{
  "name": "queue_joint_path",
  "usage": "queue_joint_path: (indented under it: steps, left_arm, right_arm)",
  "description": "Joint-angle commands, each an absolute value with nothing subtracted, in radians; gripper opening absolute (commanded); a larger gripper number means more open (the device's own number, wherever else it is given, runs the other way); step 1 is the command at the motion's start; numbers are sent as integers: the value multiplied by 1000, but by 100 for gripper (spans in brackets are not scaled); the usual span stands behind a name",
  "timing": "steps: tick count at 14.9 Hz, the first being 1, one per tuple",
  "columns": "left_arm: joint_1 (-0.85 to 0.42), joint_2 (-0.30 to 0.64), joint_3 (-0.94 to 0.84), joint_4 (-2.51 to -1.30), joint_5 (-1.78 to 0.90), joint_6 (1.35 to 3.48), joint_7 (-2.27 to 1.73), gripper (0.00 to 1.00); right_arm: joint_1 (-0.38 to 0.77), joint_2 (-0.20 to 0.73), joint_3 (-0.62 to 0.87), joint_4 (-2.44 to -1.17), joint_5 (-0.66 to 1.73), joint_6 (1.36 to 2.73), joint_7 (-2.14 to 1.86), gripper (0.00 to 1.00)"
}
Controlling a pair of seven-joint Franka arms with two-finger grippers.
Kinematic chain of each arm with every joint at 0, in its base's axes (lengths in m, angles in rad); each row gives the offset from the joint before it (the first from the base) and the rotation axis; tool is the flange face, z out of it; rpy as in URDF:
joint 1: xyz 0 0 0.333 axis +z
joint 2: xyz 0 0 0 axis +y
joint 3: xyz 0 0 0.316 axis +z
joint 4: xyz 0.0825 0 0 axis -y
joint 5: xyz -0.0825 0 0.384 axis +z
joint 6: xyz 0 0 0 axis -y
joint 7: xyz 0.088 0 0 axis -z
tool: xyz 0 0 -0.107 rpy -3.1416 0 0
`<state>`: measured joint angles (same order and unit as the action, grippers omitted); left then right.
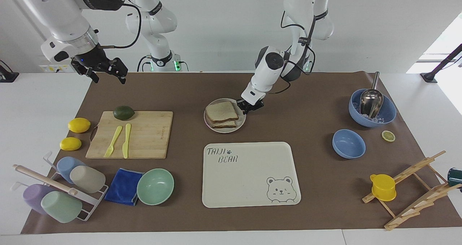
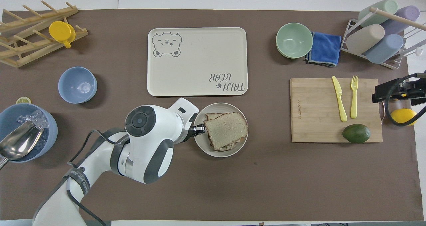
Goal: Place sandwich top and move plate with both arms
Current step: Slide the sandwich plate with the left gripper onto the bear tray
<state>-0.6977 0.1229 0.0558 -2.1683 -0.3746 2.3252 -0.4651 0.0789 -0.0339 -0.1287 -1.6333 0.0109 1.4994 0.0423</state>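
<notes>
The robot's left gripper needs to release the plate, now mid-table under the sandwich, on the cream bear-print tray [image 2: 197,60], between the bear and the lettering.
The sandwich top [image 1: 221,111] [image 2: 226,129], a speckled brown-crusted slice, lies on the stacked sandwich on the small round beige plate [image 1: 225,129] [image 2: 219,153], mid-table and nearer to the robots than the bear tray. My left gripper [image 1: 244,106] [image 2: 199,130] is shut on the plate's rim, at the side toward the left arm's end. Whether the plate rests on the mat or is slightly raised I cannot tell. My right gripper [image 1: 110,79] waits raised and open, holding nothing, over the mat's corner at the right arm's end.
A cream bear-print tray [image 1: 249,198] lies just farther out than the plate. A cutting board [image 1: 151,133] with a knife, a fork and an avocado sits toward the right arm's end. Two blue bowls [image 1: 348,144] stand toward the left arm's end.
</notes>
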Motion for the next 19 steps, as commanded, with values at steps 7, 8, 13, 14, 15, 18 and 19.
queue_joint_path:
  steps: [7,8,13,14,15,18,19]
  left_arm:
    - [-408,225,61,-1700,-379,1968,-454,0]
    - [-397,286,61,-1640,-379,1970,-453,0]
    - [-374,567,66,-1375,-370,1985,-449,0]
    - [-376,593,63,-1371,-367,2027,-421,0]
    - [-379,604,63,-1377,-367,2061,-407,0]
    - [-409,601,63,-1455,-368,2155,-335,0]
    - [-428,592,63,-1503,-368,2204,-328,0]
  right_arm:
    - [63,-48,-118,-1649,23,1500,14,100]
    - [63,-48,-118,-1649,23,1500,14,100]
    - [63,-48,-118,-1649,23,1500,14,100]
    - [63,-48,-118,-1649,23,1502,14,100]
    - [63,-48,-118,-1649,23,1500,14,100]
    - [63,-48,-118,-1649,23,1500,14,100]
    - [63,-48,-118,-1649,23,1500,14,100]
